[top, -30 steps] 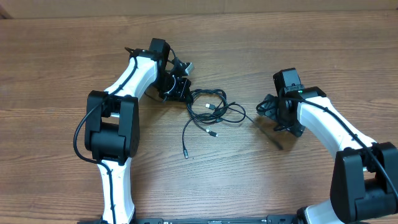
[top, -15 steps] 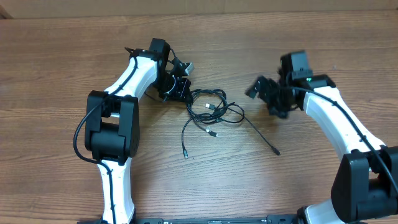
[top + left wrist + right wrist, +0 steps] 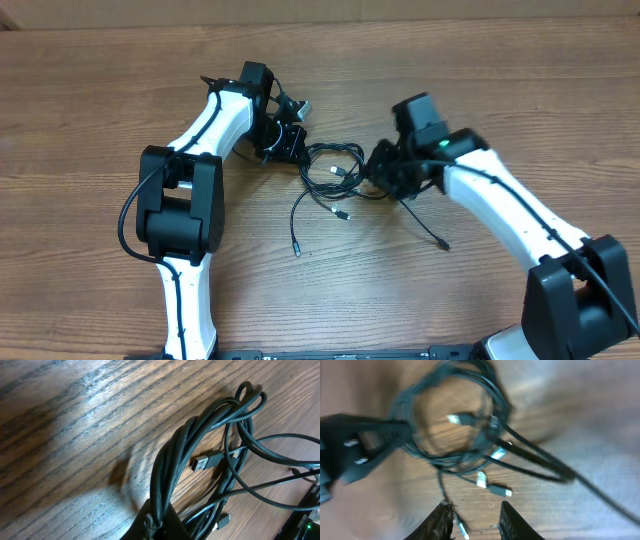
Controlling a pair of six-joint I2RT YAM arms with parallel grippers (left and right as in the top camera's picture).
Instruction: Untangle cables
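My right gripper needs to take the loose strands that still run through the tangle at the tangle's edge (image 3: 362,189) and pull away while my left gripper holds the bundle.
The cables (image 3: 335,172) lie as a black tangle of loops at the table's middle. One loose strand ends in a plug (image 3: 297,246) toward the front, and another runs right to a tip (image 3: 443,243). My left gripper (image 3: 287,146) is shut on a bundle of several strands at the tangle's left end (image 3: 155,522). In the left wrist view the cables (image 3: 200,445) loop away from it, with a USB plug (image 3: 201,463) among them. My right gripper (image 3: 385,170) hovers at the tangle's right edge. Its jaws (image 3: 476,521) stand apart over bare wood, with a thin plug tip (image 3: 461,530) beside the left finger.
The wooden table (image 3: 100,120) stretches around both arms. A small grey part (image 3: 300,106) sticks out of the left wrist behind the tangle. The left gripper (image 3: 355,447) shows dark at the left of the right wrist view.
The right arm has swung left from the table's right side to the tangle's right edge, and its jaws have narrowed. The left arm and its grip have not moved.
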